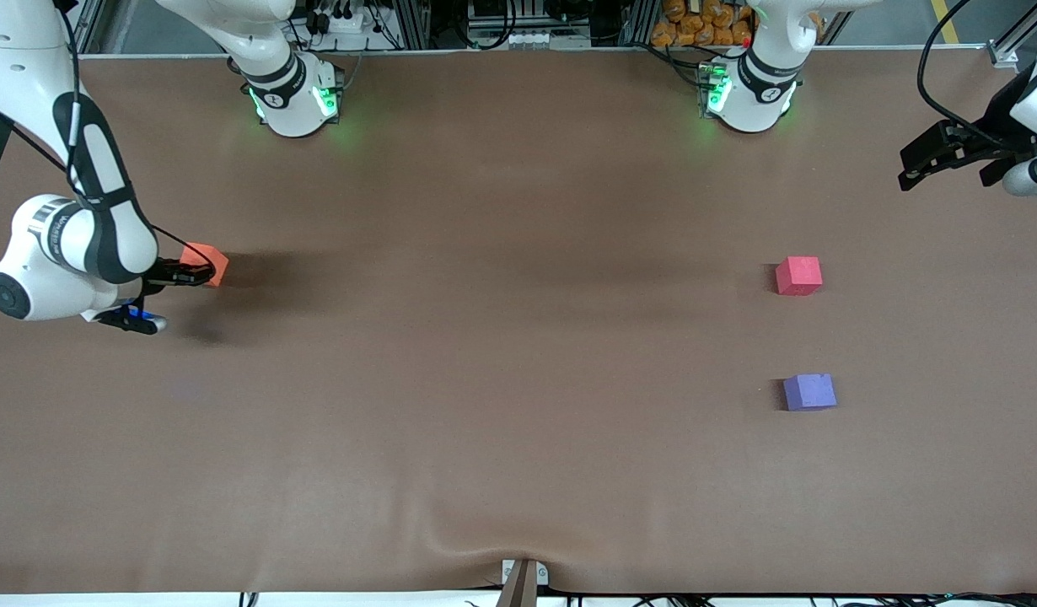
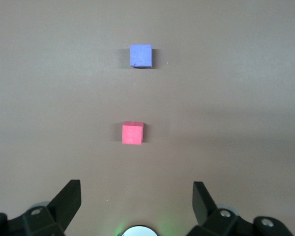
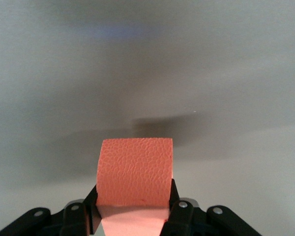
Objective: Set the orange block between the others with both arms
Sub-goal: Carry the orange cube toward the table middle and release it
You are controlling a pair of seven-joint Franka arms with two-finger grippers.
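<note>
My right gripper needs to let go of the orange block at the middle of the brown mat (image 1: 518, 320), at a spot straight across from the bracket.
The orange block (image 1: 208, 262) sits at the right arm's end of the table, and my right gripper (image 1: 196, 271) is shut on it. In the right wrist view the block (image 3: 134, 174) fills the space between the two black fingers (image 3: 173, 196). The red-pink cube (image 1: 798, 276) and the purple cube (image 1: 809, 392) lie at the left arm's end, the purple one nearer the front camera. My left gripper (image 1: 936, 158) hangs open above the table near that end's edge. Its wrist view shows the red-pink cube (image 2: 132, 133) and the purple cube (image 2: 140, 55) apart, with nothing between the fingers (image 2: 69, 199).
A brown mat (image 1: 518, 354) covers the table, with a ripple near its front edge. Both arm bases (image 1: 295, 97) glow green along the back edge. A small bracket (image 1: 523, 577) sticks out at the front edge's middle.
</note>
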